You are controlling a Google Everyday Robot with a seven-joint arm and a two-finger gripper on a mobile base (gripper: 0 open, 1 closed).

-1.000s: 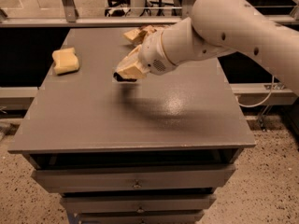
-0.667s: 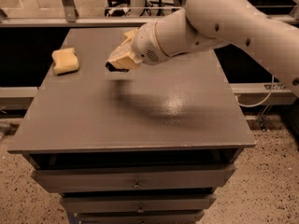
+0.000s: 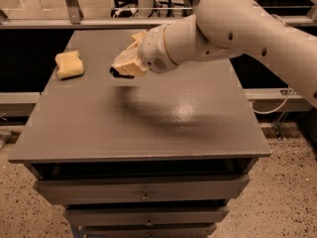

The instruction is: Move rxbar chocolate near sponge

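Next, the gripper releases the rxbar chocolate on the grey table point(image 3: 86, 75) against the near corner of the sponge. The bar is still held above the table.
My gripper point(image 3: 124, 67) hangs above the left-middle of the grey table point(image 3: 148, 128), shut on the rxbar chocolate point(image 3: 119, 74). Only the bar's black end shows under the cream pads. The sponge point(image 3: 69, 64), a pale yellow foam block, lies on the table near the left edge, to the left of my gripper and apart from it. The bar is held clear of the table top.
My large white arm point(image 3: 233, 24) reaches in from the right over the back of the table. A tan crinkly object point(image 3: 139, 34) shows just behind the gripper at the table's back. Drawers point(image 3: 143, 195) sit below the front edge.
My gripper has carried the bar to the left and slightly toward the back, closer to the sponge. The sponge has not moved.
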